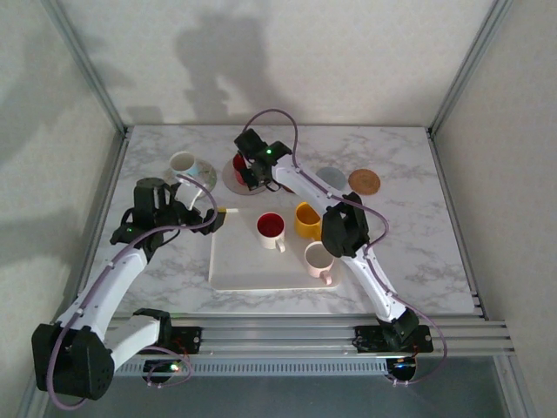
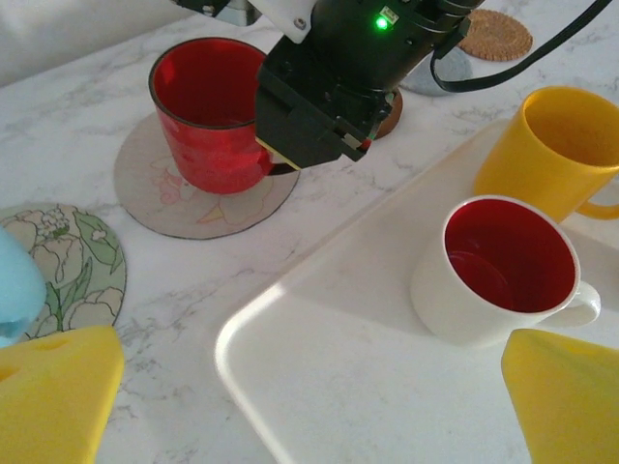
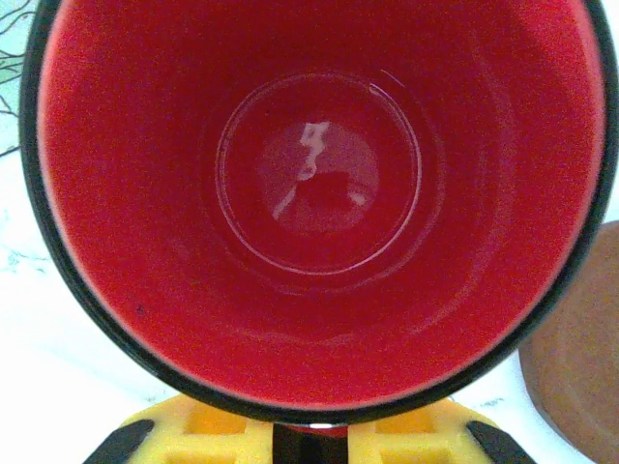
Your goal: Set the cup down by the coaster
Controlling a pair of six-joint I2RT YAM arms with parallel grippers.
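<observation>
The robot's right gripper should release the red cup on the pale round coaster (image 1: 246, 170) behind the white tray.
The red cup (image 2: 208, 111) stands upright on a pale round coaster (image 2: 164, 198) at the back of the table. My right gripper (image 2: 319, 106) is shut on the cup from its right side, and the handle is between the gripper's fingers. From the right wrist I look straight down into the cup (image 3: 319, 193), with my yellow fingers (image 3: 193, 435) at its near rim. In the top view the cup (image 1: 239, 165) and right gripper (image 1: 254, 172) sit over that coaster (image 1: 228, 180). My left gripper (image 2: 309, 396) hangs open above the white tray's left corner, nothing between its fingers.
The white tray (image 1: 235, 270) holds a white cup with a red inside (image 1: 271, 228), a yellow cup (image 1: 306, 219) and a pink cup (image 1: 318, 259). A light blue cup (image 1: 183, 164) sits on a floral coaster (image 2: 82, 271). Brown (image 3: 580, 358), grey (image 1: 331, 177) and woven (image 1: 364, 181) coasters lie to the right.
</observation>
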